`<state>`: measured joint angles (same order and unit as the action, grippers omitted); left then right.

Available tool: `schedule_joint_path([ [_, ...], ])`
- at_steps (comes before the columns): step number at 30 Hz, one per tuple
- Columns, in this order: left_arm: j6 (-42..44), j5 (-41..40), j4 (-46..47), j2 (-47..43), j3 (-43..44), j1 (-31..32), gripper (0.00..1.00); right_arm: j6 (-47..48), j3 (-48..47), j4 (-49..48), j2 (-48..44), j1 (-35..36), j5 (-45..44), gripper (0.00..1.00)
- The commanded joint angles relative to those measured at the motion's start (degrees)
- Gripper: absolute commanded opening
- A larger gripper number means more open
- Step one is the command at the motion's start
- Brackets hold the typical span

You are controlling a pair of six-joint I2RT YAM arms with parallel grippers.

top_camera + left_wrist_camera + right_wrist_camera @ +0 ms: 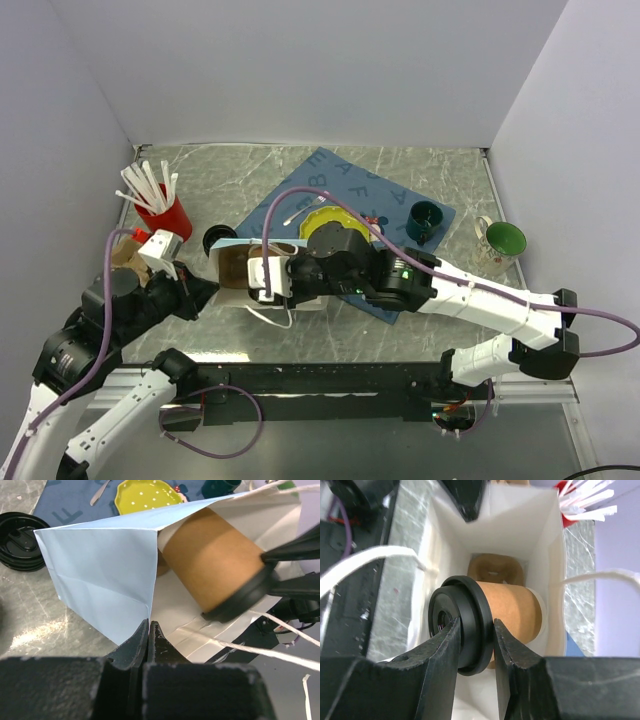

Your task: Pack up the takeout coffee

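The takeout coffee will leave my right gripper on the bare marble point(348, 346) near the black front edge, outside the white bag.
The takeout coffee point(512, 607), a tan paper cup with a black lid point(470, 625), lies on its side in the mouth of a white paper bag point(540, 540). My right gripper point(476, 625) is shut on it at the lid's rim. A brown cardboard cup carrier point(495, 570) sits deeper in the bag. In the left wrist view the cup point(210, 565) reaches into the bag point(100, 565), bottom first. My left gripper point(148, 622) is shut on the bag's left edge. From above, the bag point(232, 262) lies between both arms.
A red cup of white straws point(160, 210) and a stack of tan cups point(125, 255) stand at the left. Loose black lids point(218, 240) lie beside the bag. On the blue letter mat point(340, 180) are a yellow plate point(325, 222) and a dark teal mug point(425, 220). A green-lined mug point(500, 242) stands at right.
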<state>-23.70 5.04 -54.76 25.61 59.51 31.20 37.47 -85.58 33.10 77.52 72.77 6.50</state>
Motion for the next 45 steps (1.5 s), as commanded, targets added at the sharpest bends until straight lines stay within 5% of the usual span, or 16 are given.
schedule_joint_path([
  [1, 0.6, -1.9, 2.3, 1.8, 1.5, -0.1, 0.01, -5.3, -2.7, -5.2, -2.8, 0.2, 2.6, 0.0],
  [19, -7.8, -3.4, -0.7, 4.0, 1.9, -0.1, 0.01, -29.6, -11.7, -7.9, -3.9, 0.1, 4.7, 0.0],
  [28, -11.4, -3.7, -6.3, 7.8, 5.7, -0.1, 0.01, -44.1, -24.9, -2.7, -1.8, -3.5, 3.0, 0.0],
  [34, -12.2, -4.4, -9.3, 9.3, 7.6, -0.1, 0.01, -61.5, -23.1, -1.8, -5.3, -10.3, -0.3, 0.0],
  [45, -12.5, -7.5, -14.1, 11.7, 9.4, -0.1, 0.01, -77.0, -7.7, 11.4, -22.4, -12.4, -8.2, 0.0],
])
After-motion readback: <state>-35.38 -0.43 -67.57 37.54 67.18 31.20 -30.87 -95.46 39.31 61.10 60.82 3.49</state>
